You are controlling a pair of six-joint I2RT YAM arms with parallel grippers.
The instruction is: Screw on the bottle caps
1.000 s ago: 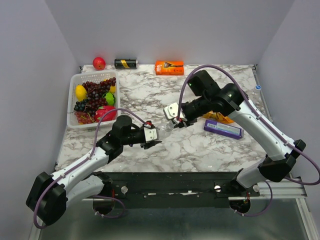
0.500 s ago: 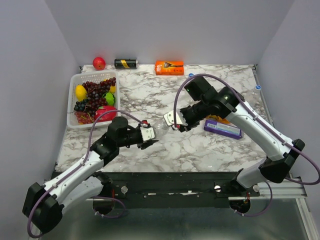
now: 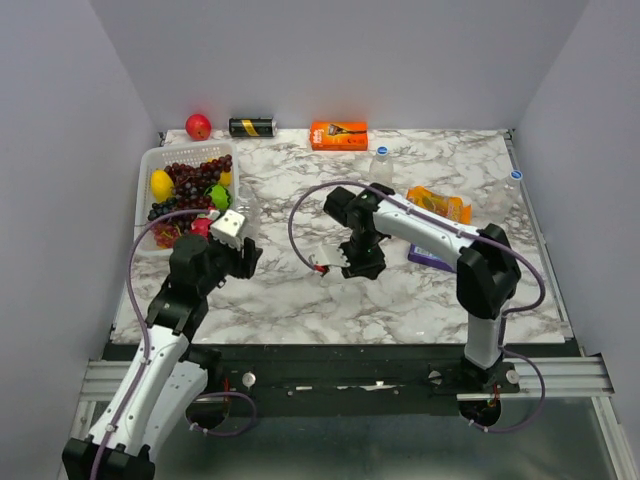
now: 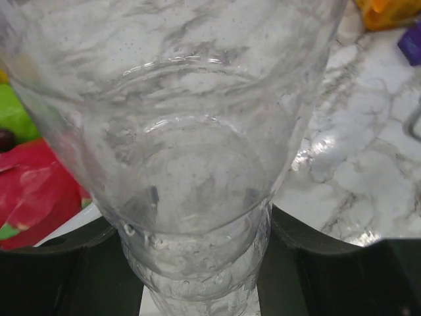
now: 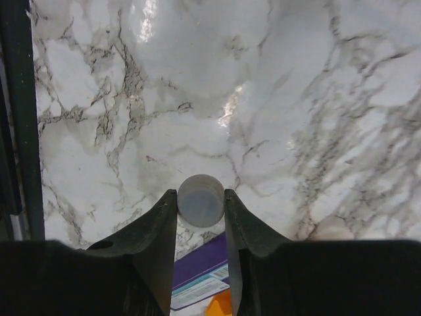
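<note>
The bottle cap will go down from my right gripper onto the bare marble in the middle of the table's front half (image 3: 371,283) (image 5: 162,170).
My left gripper (image 3: 240,250) is shut on a clear bottle (image 4: 191,164), which fills the left wrist view; the black fingers (image 4: 316,263) press on both sides of it. In the top view this gripper stands beside the fruit basket. My right gripper (image 3: 333,266) is at the table's middle, shut on a small round bluish-white bottle cap (image 5: 200,199) held just above the marble. A second clear bottle (image 3: 380,166) stands at the back middle and a third (image 3: 514,182) at the right edge, each with a blue top.
A white basket (image 3: 150,160) of grapes and fruit stands at the left. A red apple (image 3: 198,126), a black-and-gold can (image 3: 252,127) and an orange box (image 3: 338,134) line the back. An orange packet (image 3: 437,203) and a purple box (image 3: 432,251) lie at the right.
The two grippers have moved apart. My left arm has swung back left to the basket with the bottle. My right arm has folded in over the table's middle with the cap.
</note>
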